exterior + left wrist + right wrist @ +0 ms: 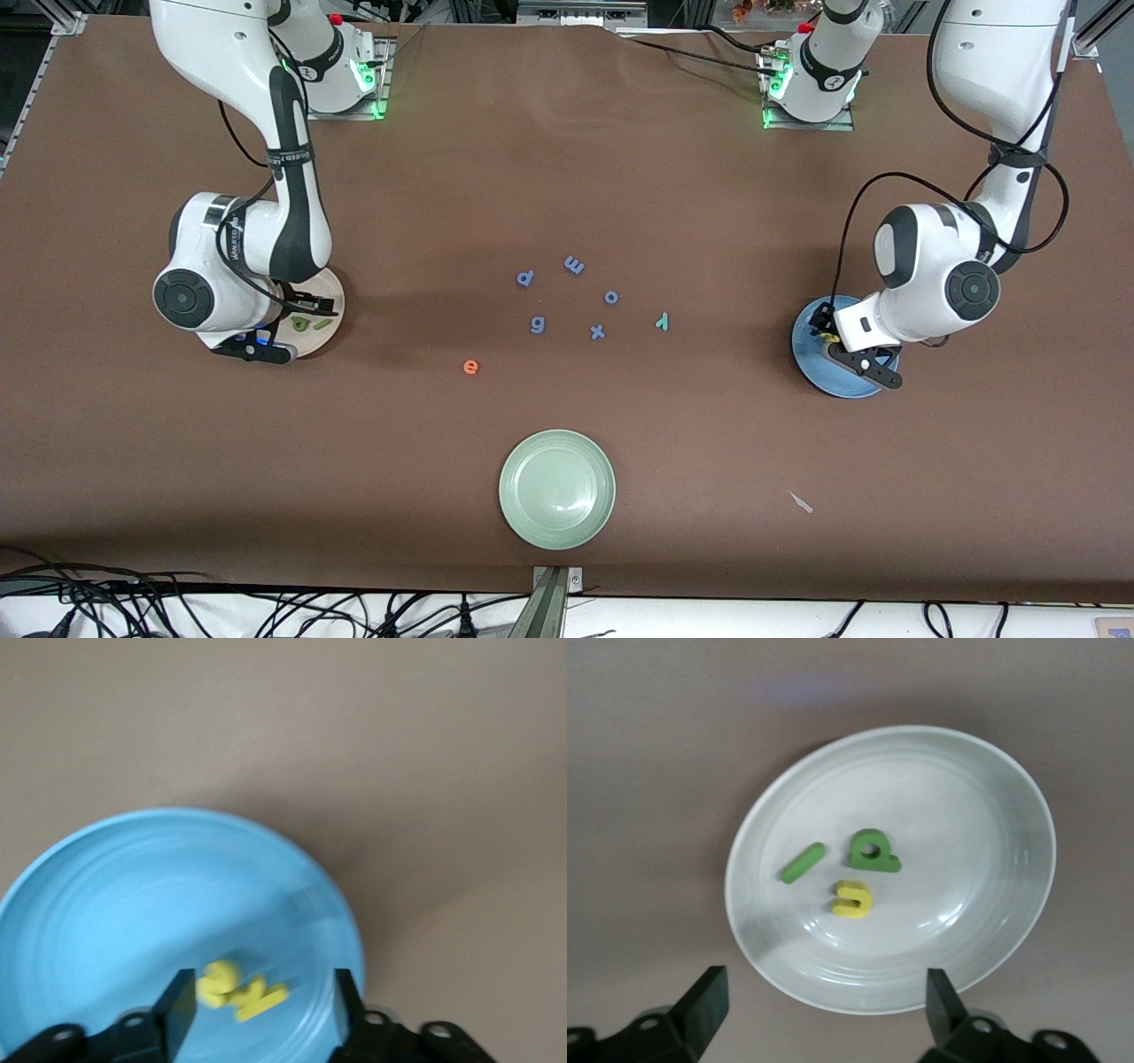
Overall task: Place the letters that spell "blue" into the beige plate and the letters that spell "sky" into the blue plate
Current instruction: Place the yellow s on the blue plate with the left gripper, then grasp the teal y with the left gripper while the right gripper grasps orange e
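Observation:
The blue plate still needs the teal y for "sky", so my left gripper needs to close on that letter's single tail [664, 317].
The beige plate [333, 291] [966, 815] sits toward the right arm's end of the table. It holds a green a [873, 851], a thin green l [803, 862] and a yellow u [852, 899]. My right gripper [288, 326] [824, 988] hangs open over its rim, holding nothing. The blue plate [811, 365] [133, 904] lies toward the left arm's end. In it lie a yellow s [218, 982] and a yellow k [260, 999], between the spread fingers of my open left gripper [837, 346] [261, 992]. The orange e [470, 366] and the teal y [661, 322] lie on the table mid-way.
Several blue letters lie mid-table: p [525, 278], m [574, 264], o [610, 297], g [537, 324], x [597, 331]. A pale green plate [556, 489] stands nearer the front camera. A small white scrap [800, 501] lies beside it toward the left arm's end.

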`<state>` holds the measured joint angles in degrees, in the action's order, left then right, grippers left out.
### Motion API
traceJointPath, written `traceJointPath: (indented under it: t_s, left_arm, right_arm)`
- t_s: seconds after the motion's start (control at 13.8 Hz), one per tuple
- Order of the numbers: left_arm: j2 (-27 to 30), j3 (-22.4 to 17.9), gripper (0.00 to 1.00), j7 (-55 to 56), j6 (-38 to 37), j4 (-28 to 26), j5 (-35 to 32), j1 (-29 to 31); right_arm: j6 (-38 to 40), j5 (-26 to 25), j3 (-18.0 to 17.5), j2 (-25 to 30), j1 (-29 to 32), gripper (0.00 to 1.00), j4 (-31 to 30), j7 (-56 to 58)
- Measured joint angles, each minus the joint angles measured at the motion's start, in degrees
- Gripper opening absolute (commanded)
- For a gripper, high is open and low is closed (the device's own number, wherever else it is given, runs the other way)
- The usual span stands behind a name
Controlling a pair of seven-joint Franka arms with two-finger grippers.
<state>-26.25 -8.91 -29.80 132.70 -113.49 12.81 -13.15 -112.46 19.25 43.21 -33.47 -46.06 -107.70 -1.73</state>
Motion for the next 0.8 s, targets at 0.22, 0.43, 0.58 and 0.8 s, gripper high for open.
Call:
traceJointPath:
  t_s: [0.22, 0.43, 0.58, 0.8]
  left_arm:
    - [-1.22, 0.67, 0.74, 5.56, 2.64, 1.07, 7.47, -7.27]
    - [-4.95, 0.92, 0.74, 13.23, 4.77, 4.58, 11.43, -14.69]
    - [-7.60, 0.95, 0.74, 19.02, 4.95, 7.40, 11.98, -18.07]
    - [-9.86, 0.93, 0.74, 24.79, 5.03, 9.65, 11.98, -21.51]
  right_arm:
    - [-0.01, 0.10, -1.24, 0.05, -0.97, 1.00, 4.04, -0.80]
    - [-0.10, 1.72, -6.75, -0.46, -1.34, 1.00, 8.02, -5.14]
    - [-0.32, 5.07, -9.88, -3.11, -1.76, 1.00, 11.48, -11.31]
    - [-1.89, 9.60, -12.49, -8.94, -1.98, 1.00, 17.66, -18.57]
